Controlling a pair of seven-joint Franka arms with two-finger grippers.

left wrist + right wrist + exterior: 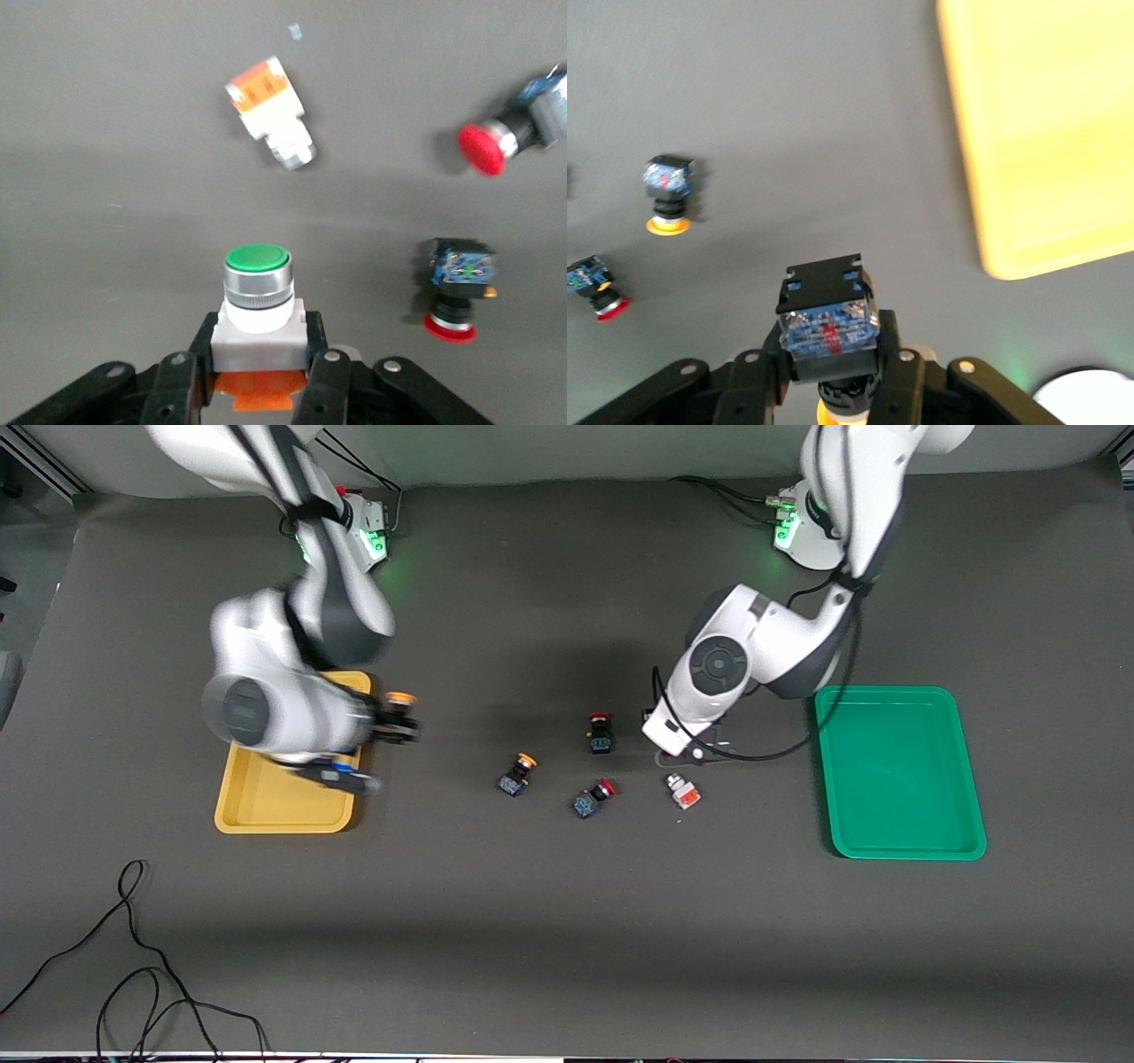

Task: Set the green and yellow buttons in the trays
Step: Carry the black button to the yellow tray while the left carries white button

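Next, I release the green button from my left gripper in the green tray, in its half that is nearer the loose white button [872, 770].
My right gripper [396, 726] is shut on a yellow button [400, 700], held in the air beside the rim of the yellow tray [266, 806]. In the right wrist view the gripper [830, 363] grips the button's black-blue body [828, 319], with the yellow tray [1045, 133] close by. My left gripper [687, 751] is low over the table, between a red-capped switch and the green tray [899, 771]. In the left wrist view it [259, 354] is shut on a green button [258, 305]. A white button [683, 791] [270, 111] and a second yellow button [518, 772] [669, 195] lie on the table.
Two red-capped switches [601, 732] [593, 798] lie between the loose yellow button and the loose white one; they also show in the left wrist view [454, 297] [496, 133]. Both trays hold nothing. A black cable [133, 957] loops near the table's front edge at the right arm's end.
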